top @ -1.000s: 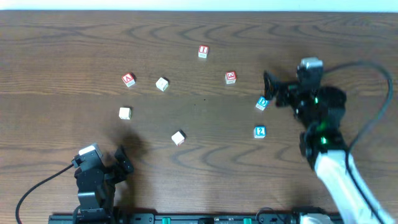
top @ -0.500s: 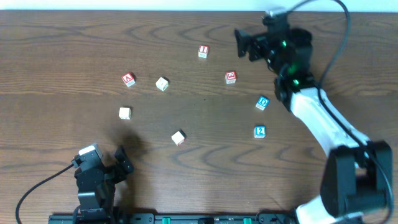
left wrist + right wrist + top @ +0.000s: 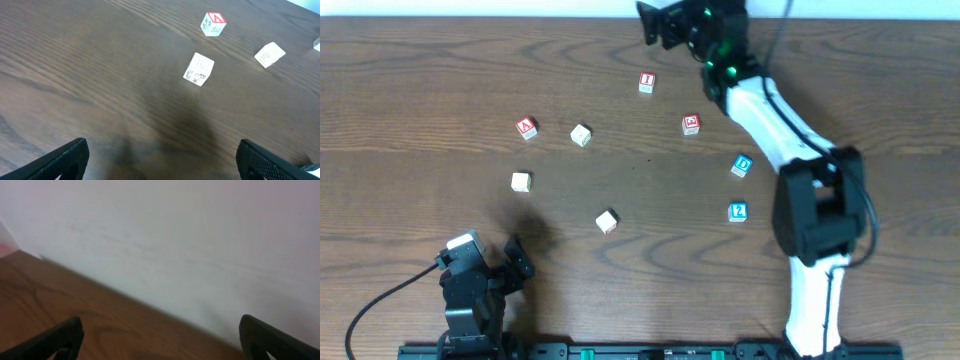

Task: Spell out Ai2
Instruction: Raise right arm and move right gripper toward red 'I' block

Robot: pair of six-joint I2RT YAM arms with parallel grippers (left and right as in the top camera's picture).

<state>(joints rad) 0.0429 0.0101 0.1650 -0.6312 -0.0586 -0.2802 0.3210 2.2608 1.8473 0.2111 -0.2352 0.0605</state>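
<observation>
My right gripper goes to the back centre next and closes on opposite sides of the red "I" cube (image 3: 647,83), leaving its letter between the fingers.
The red "A" cube (image 3: 526,127) lies at the left of the table and also shows in the left wrist view (image 3: 214,23). The red "I" cube (image 3: 646,83) lies at the back centre. The blue "2" cube (image 3: 737,211) lies right of centre. My right gripper (image 3: 653,24) is open and empty at the table's far edge, just behind and right of the "I" cube; its wrist view shows only table edge and white wall. My left gripper (image 3: 515,256) is open and empty near the front left.
A blue "D" cube (image 3: 742,165) and a red curly-character cube (image 3: 691,124) lie right of centre. White cubes with printed figures lie nearby: one (image 3: 581,135) beside the "A", one (image 3: 521,181) in front of it, also in the left wrist view (image 3: 199,69), and one (image 3: 607,221) near the table's centre.
My right arm has swung from beside the "D" cube up and left to the table's far edge. The cubes and the left arm have not moved.
</observation>
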